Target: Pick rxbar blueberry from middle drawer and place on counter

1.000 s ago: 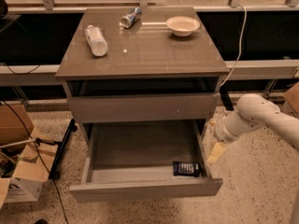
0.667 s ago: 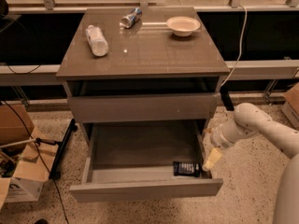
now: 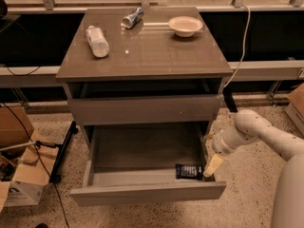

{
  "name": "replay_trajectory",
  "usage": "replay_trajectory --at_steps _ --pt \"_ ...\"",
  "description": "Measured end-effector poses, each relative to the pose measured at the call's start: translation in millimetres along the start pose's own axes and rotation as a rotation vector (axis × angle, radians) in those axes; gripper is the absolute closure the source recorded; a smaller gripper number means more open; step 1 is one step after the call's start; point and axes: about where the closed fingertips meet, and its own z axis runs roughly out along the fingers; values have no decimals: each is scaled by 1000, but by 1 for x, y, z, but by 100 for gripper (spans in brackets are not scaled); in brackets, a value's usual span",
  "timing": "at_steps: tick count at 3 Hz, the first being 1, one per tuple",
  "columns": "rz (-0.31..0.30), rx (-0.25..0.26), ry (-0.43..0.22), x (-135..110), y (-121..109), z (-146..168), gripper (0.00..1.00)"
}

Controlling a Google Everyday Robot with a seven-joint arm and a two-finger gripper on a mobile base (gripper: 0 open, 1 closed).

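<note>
The robot's gripper needs to close on the middle of the rxbar blueberry (image 3: 189, 172), which lies on the bottom of the open middle drawer in that drawer's front corner.
The rxbar blueberry (image 3: 188, 171) lies flat on the grey floor of the open middle drawer (image 3: 147, 193), in its front right corner. My gripper (image 3: 212, 166) hangs at the drawer's right wall, just right of the bar and level with the rim. My white arm reaches in from the right. The counter (image 3: 147, 56) is the glossy top of the cabinet above.
On the counter lie a plastic bottle (image 3: 97, 41), a crushed can (image 3: 132, 18) and a pale bowl (image 3: 185, 26). A closed grey drawer front (image 3: 145, 109) sits above the open drawer. Cardboard boxes (image 3: 19, 175) and cables are on the floor at the left.
My arm has moved left and down, bringing the gripper to the drawer's right front corner, close beside the bar. The bar and the drawer have not moved.
</note>
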Motion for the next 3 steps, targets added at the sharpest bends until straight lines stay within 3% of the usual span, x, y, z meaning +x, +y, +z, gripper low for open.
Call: replay_trajectory --at_steps 1,2,3 --pt "-42 -14 24 -11 4 7 0" --pt "-124 -57 59 -35 14 28 0" --pt "-155 -103 70 -44 18 50 0"
